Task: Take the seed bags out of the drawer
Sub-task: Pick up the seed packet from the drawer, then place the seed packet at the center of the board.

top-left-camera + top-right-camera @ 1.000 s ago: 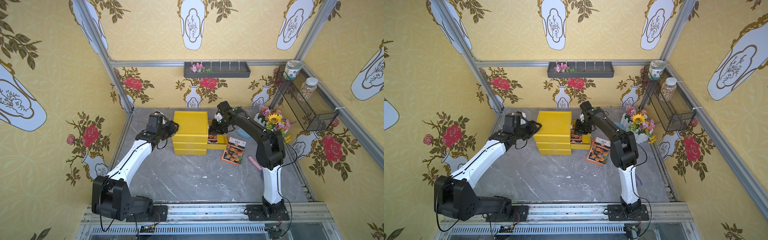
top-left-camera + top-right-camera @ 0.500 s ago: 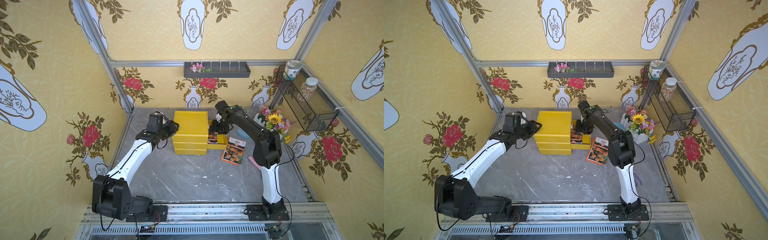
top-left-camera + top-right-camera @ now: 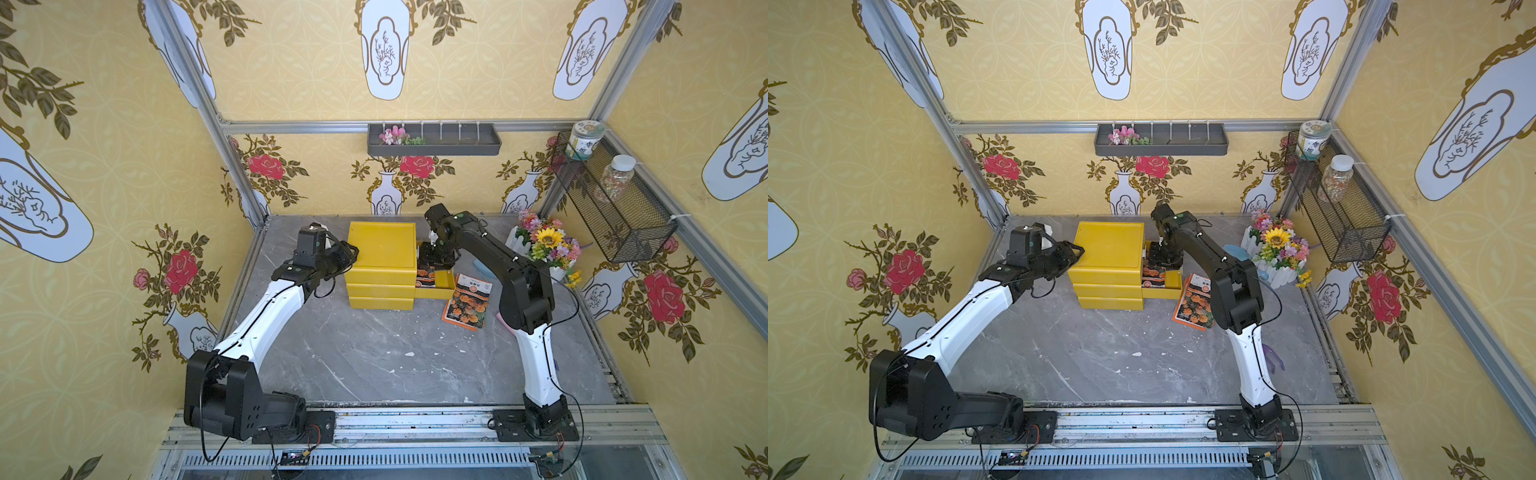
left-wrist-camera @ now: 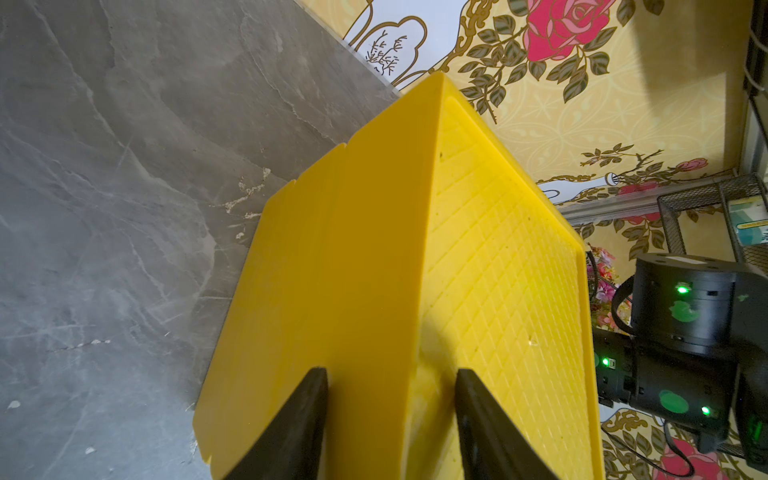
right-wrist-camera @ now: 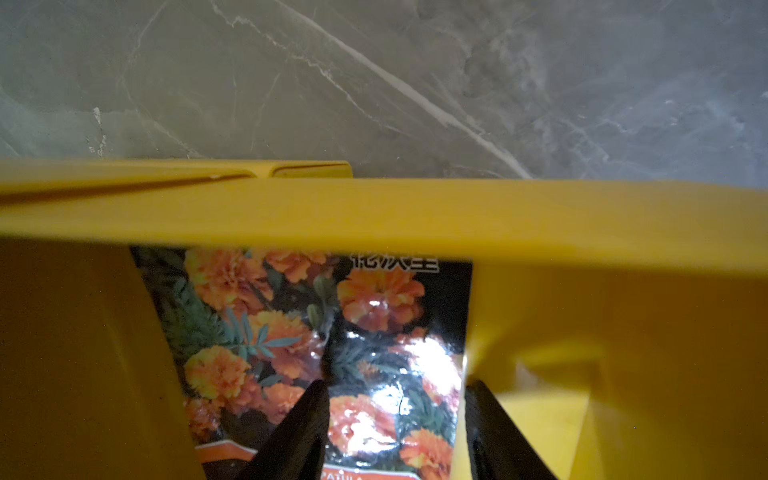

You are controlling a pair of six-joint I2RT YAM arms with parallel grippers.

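My right gripper needs to close and pinch the bag's side edge (image 5: 464,336) before lifting it out, because one of its fingers is over the glossy front of the seed bag and the other is just past that edge.
The yellow chest (image 3: 382,259) stands mid-table, and its middle drawer (image 3: 442,286) is pulled out toward the right. One marigold seed bag (image 3: 424,277) lies in the drawer (image 5: 540,216). My right gripper (image 3: 434,258) hangs low inside the drawer. It is open (image 5: 395,415), with one finger over the seed bag's (image 5: 311,332) glossy front and the other at its edge. Another seed bag (image 3: 467,301) lies flat on the table beside the drawer. My left gripper (image 3: 348,252) is open astride the chest's top left edge (image 4: 390,411).
A white planter of artificial flowers (image 3: 548,249) stands at the back right, behind my right arm. A wire basket with jars (image 3: 615,208) hangs on the right wall, and a grey shelf (image 3: 432,139) on the back wall. A pink item (image 3: 503,320) lies by the right arm.
My right gripper's jaws have widened over the bag in the drawer, and that arm has shifted slightly. The left arm and the chest have not moved.
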